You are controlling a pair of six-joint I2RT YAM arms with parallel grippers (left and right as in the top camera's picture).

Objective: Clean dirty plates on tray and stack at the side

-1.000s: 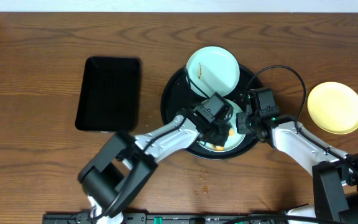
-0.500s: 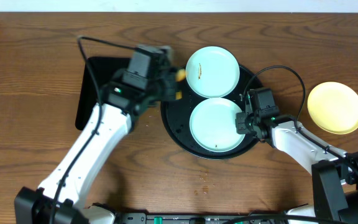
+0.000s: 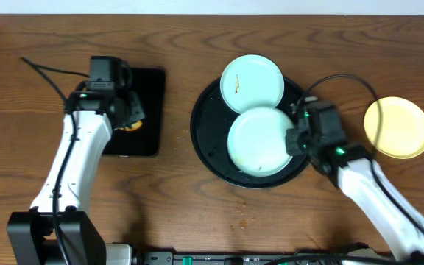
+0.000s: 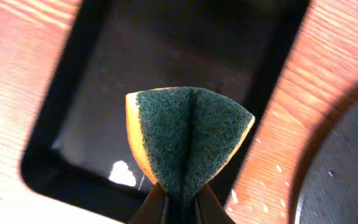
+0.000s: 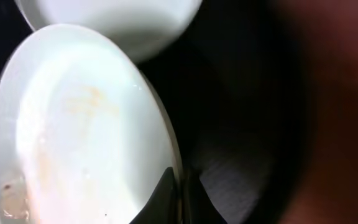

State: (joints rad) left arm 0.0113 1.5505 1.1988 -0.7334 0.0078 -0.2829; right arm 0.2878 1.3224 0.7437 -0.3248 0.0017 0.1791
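The near plate will go on the round black tray (image 3: 259, 151), beside the far plate. I need to put it down there with my right gripper.
The round black tray (image 3: 206, 140) holds two mint-blue plates. The far plate (image 3: 251, 84) carries a brown smudge and overlaps the tray's far rim. The near plate (image 3: 260, 141) is tilted, and my right gripper (image 3: 294, 140) is shut on its right rim; the wrist view shows the plate (image 5: 79, 130) with faint streaks, pinched at its edge by the right gripper (image 5: 180, 202). The yellow plate (image 3: 397, 126) lies on the table at the right. My left gripper (image 3: 129, 118) is shut on a folded green-and-orange sponge (image 4: 188, 140) over the rectangular black tray (image 3: 147, 92).
The rectangular black tray (image 4: 92, 81) lies left of the round tray, with a strip of bare wood between them. Small crumbs (image 3: 240, 213) lie on the table in front of the round tray. Cables trail from both arms.
My left arm has swung from the round tray out to the left, carrying the sponge over the rectangular tray. My right gripper has lifted the near plate's rim, tilting it.
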